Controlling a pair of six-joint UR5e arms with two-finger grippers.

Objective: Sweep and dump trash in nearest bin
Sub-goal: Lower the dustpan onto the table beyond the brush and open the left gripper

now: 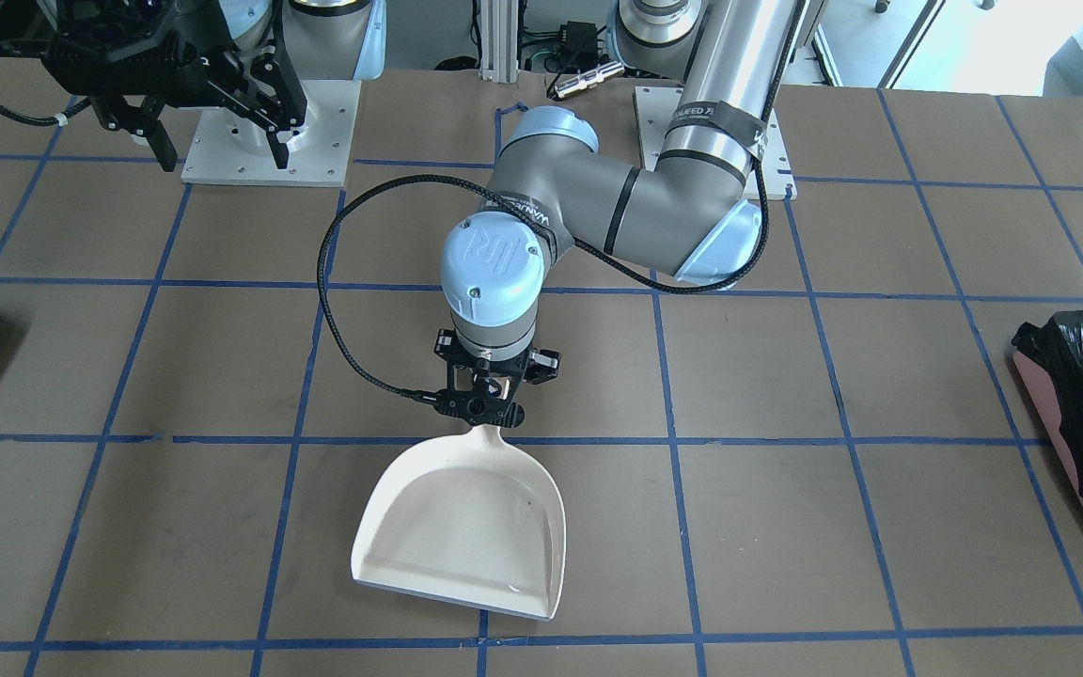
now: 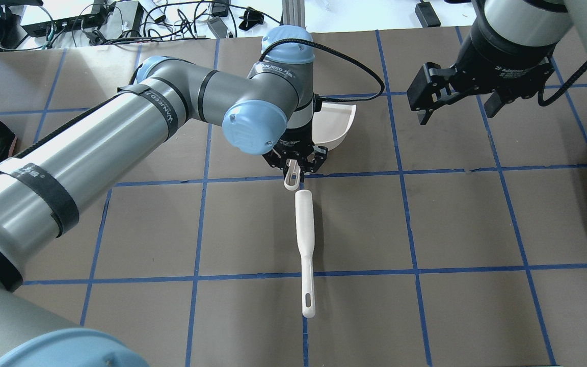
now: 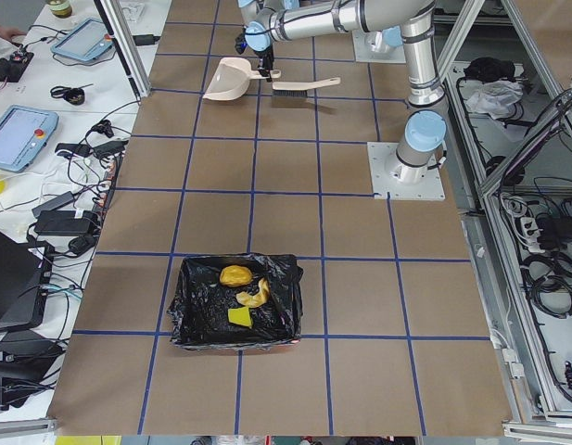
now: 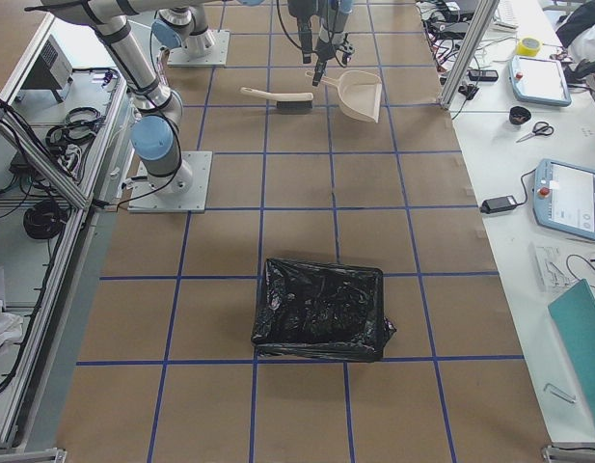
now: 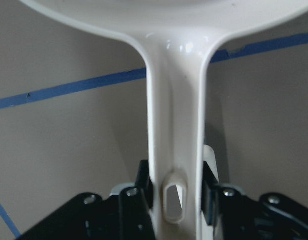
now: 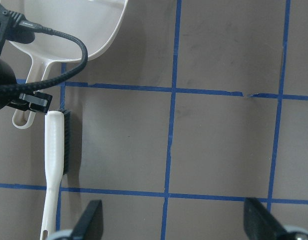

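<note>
The robot's left gripper needs to lower the white dustpan, which is still held just above the table, onto the brown table [image 1: 465,530] between the crosswise blue tape lines before releasing it.
My left gripper [image 1: 483,414] is shut on the handle of a white dustpan [image 1: 462,527] that is held just above the table; the left wrist view shows the handle [image 5: 174,150] pinched between both fingers. The pan looks empty. A white brush [image 2: 304,244] with dark bristles lies on the table just behind the pan's handle. My right gripper [image 2: 456,104] hangs open and empty above the table to the right. The trash lies inside the pink-sided bin [image 3: 184,306] with the black bag: an orange-brown piece [image 3: 235,275], a tan piece [image 3: 255,295] and a yellow sponge [image 3: 239,316].
The bin shows at the table's edge on my left side [image 1: 1082,489]. A second black-lined bin [image 4: 321,309] stands at the table's other end, on my right. Blue tape lines grid the brown table. The arm bases are mounted at the near edge.
</note>
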